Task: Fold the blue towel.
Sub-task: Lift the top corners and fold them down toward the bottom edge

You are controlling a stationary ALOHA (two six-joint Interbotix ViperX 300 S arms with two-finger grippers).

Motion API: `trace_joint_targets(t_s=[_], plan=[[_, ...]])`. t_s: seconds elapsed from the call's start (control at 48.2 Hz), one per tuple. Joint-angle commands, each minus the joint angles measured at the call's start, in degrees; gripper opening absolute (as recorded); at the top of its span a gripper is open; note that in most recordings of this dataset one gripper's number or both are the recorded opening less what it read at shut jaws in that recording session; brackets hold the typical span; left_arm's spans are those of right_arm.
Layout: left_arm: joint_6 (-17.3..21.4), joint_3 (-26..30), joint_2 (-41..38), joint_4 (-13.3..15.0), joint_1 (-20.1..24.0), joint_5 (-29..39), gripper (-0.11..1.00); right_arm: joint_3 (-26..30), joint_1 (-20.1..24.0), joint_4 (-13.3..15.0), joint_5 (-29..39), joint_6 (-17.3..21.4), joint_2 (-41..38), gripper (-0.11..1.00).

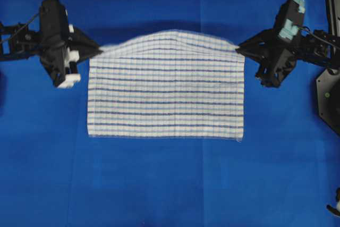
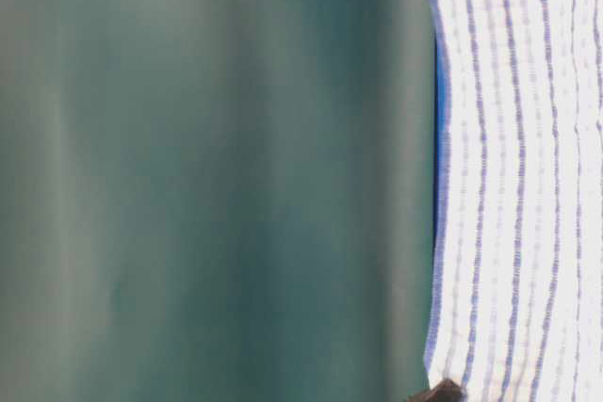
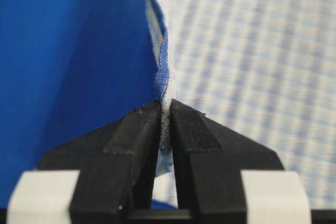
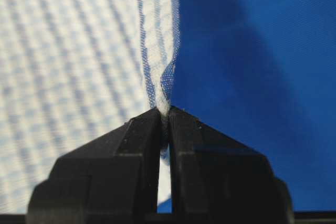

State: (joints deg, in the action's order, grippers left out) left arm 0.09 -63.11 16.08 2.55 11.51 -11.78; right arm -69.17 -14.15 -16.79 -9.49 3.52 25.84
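Observation:
My left gripper will let go of the blue-striped white towel's raised far corner on top of the flat near corner (image 1: 90,134) on its side.
The towel (image 1: 166,86), white with thin dark-blue and light-blue check stripes, lies in the middle of the blue table covering. Its near edge rests flat; its far edge is raised and arches between the two grippers. My left gripper (image 1: 99,51) is shut on the towel's far left corner; the left wrist view shows the cloth (image 3: 164,85) pinched between the black fingertips (image 3: 166,104). My right gripper (image 1: 238,49) is shut on the far right corner, the cloth (image 4: 160,72) pinched at the tips (image 4: 164,112). The towel fills the right of the table-level view (image 2: 518,176).
The plain blue table covering (image 1: 170,184) surrounds the towel on all sides. A black arm base (image 1: 329,94) stands at the right edge. The left of the table-level view is a blurred grey-green surface (image 2: 207,176).

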Motion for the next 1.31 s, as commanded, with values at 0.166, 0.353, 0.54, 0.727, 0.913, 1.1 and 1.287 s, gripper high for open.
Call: trace_joint_targets(t_s=[0.166,0.353,0.54,0.727,0.913,1.1,1.287], plan=[[-5.7,-0.9,2.9,0.0,-8.3,-0.8,0.05,-1.8,8.5,-2.7,0.9,2.0,8.2,0.05],[-8.1,-1.0,3.0,0.0,-14.2,-1.7,0.05,-1.8,14.0,-4.9,0.9,2.1,9.1,0.05],[-9.8,-1.1,2.9,0.0,-17.5,-2.7,0.05,-1.7,18.4,-8.0,0.8,2.1,6.9,0.05],[-10.1,-1.1,2.5,0.0,-18.9,-2.8,0.05,-1.1,21.1,-10.4,0.6,2.1,3.8,0.05],[-10.1,-1.4,1.9,0.0,-19.3,-2.5,0.05,-0.1,22.3,-11.1,0.4,2.1,-0.1,0.05],[-10.1,-1.8,0.9,0.0,-20.7,-2.5,0.05,0.7,23.6,-11.2,0.4,2.1,-2.4,0.05],[-10.1,-1.3,-1.5,0.0,-22.1,-2.8,0.05,0.9,25.0,-11.4,0.4,2.1,-3.8,0.05]])
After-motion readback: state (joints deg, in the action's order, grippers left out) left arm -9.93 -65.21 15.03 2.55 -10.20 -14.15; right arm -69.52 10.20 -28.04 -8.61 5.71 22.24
